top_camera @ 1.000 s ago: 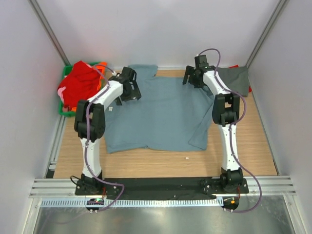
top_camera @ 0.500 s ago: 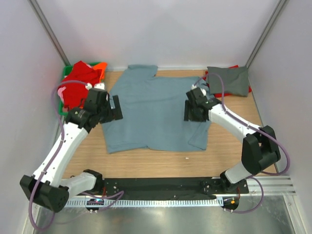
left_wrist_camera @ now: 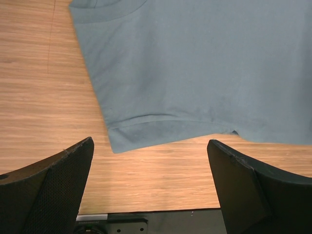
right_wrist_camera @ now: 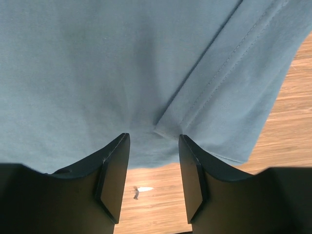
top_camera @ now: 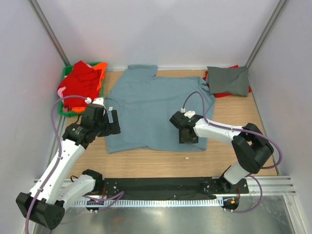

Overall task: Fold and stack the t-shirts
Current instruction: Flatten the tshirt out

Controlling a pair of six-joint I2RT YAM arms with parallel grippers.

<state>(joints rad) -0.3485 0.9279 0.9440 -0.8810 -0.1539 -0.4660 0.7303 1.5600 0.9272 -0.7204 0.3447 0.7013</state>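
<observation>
The stitched flap of the t-shirt lies turned in over the cloth, so the robot's right gripper needs to pinch the flap's inner corner (right_wrist_camera: 163, 127) and pull it out flat before folding.
A dusty blue-grey t-shirt (top_camera: 156, 107) lies spread flat in the middle of the wooden table. My left gripper (top_camera: 111, 126) hovers open and empty over its left edge. In the left wrist view the gripper (left_wrist_camera: 151, 195) is open wide above bare wood, with the shirt's near-left hem corner (left_wrist_camera: 117, 141) just ahead. My right gripper (top_camera: 187, 136) is closing over the shirt's near-right hem. In the right wrist view the gripper (right_wrist_camera: 153, 180) straddles the hem beside a folded-over corner of the shirt's body (right_wrist_camera: 234, 97), holding nothing. A folded darker grey shirt (top_camera: 228, 80) lies at the back right on a red one (top_camera: 222, 94).
A green crate (top_camera: 65, 111) at the back left holds several red and orange shirts (top_camera: 80, 83). A small white scrap (top_camera: 187, 158) lies on the wood near the shirt's near hem, also in the right wrist view (right_wrist_camera: 145, 189). White walls enclose three sides.
Both arms have drawn back from the far edge of the shirt towards the near side. The right gripper went to the near-right hem. The left gripper sits higher now, above the left edge.
</observation>
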